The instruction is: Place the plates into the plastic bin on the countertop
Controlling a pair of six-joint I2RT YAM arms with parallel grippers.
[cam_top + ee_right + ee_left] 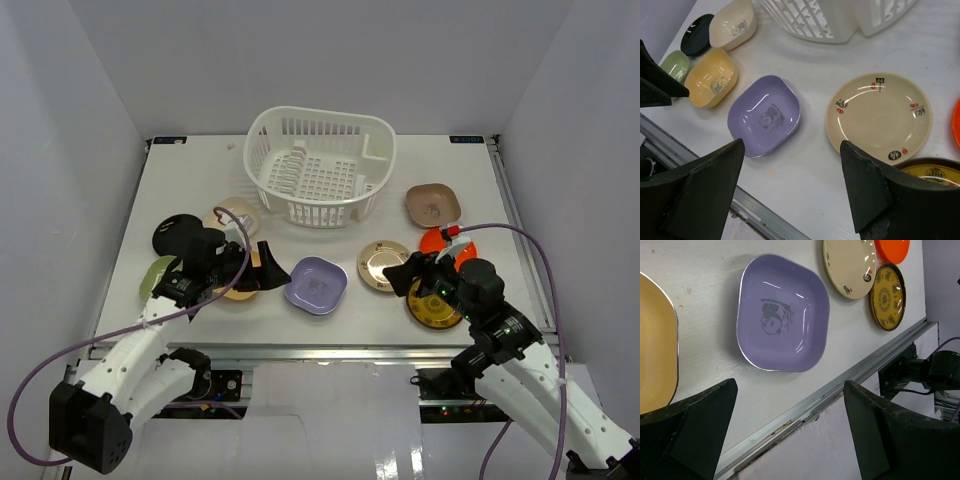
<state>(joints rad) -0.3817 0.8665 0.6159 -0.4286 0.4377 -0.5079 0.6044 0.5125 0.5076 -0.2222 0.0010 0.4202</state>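
I should close my left gripper on the purple plate's edge (288,286) (738,334) that faces the yellow plate.
The white plastic bin (320,165) stands at the back middle of the countertop (200,180), and its lattice wall shows in the right wrist view (840,17). A purple plate (317,284) lies at the front centre between both grippers. My left gripper (270,263) is open and empty just left of it, above a yellow plate (240,288). My right gripper (400,275) is open and empty over the near edge of a cream round plate (383,262). In the left wrist view my left gripper (790,425) hangs over the countertop (840,385), with the purple plate (782,315) ahead. In the right wrist view my right gripper (792,185) has the purple plate (765,115) and the cream plate (879,116) ahead.
An orange plate (438,240), a dark yellow-patterned plate (432,305) and a tan square plate (433,204) lie on the right. A black plate (175,232), a green plate (157,275) and a cream bowl (235,215) lie on the left.
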